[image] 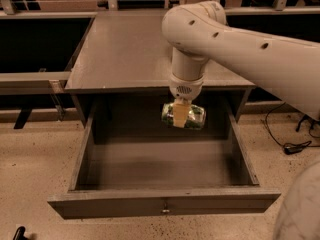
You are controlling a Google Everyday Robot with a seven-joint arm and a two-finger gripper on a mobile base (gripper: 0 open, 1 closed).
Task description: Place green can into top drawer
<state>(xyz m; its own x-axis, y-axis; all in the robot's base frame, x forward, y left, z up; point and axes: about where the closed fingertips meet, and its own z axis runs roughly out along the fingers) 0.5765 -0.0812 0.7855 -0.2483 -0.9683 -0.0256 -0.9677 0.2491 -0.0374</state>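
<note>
Next, my gripper lets go of the green can on the bare bottom near the middle of the open top drawer (173, 148). The can now hangs too high above the drawer's bottom, so my gripper needs to lower it first.
The green can (194, 117) lies on its side in my gripper (180, 115), whose tan fingers are shut across its middle. It hangs in the air over the back part of the open top drawer (165, 204), just below the cabinet's front edge and above the drawer floor. The drawer is pulled fully out, its inside bare, with a small metal knob (164, 210) on its front panel. My white arm comes in from the upper right over the cabinet top.
The grey cabinet top (130, 49) is flat behind the drawer. Dark shelving stands to the left and right. A black cable (287, 144) lies on the speckled floor at the right. A dark object (20, 232) sits at the bottom left corner.
</note>
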